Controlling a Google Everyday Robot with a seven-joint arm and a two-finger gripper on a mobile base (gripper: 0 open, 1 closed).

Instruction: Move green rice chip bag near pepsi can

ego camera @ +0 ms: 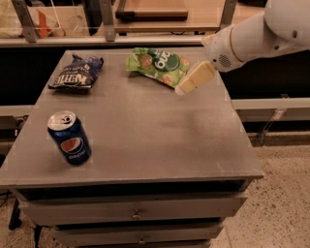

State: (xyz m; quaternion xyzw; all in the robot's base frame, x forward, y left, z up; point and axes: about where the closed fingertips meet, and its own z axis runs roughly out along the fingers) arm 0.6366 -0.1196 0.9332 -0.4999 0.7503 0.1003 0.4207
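The green rice chip bag is next for my gripper, which should go to it and close on the bag's middle (pixel 162 63).
The green rice chip bag (pixel 157 66) lies flat at the back middle of the grey table (pixel 145 126). The pepsi can (pixel 69 137) stands upright near the front left corner. My gripper (pixel 186 84) hangs from the white arm coming in from the upper right. Its cream-coloured tip is just right of the bag's right end, close above the table. It holds nothing.
A dark blue chip bag (pixel 76 72) lies at the back left of the table. Drawers (pixel 135 213) run below the table front. A wooden shelf unit (pixel 150 14) stands behind the table.
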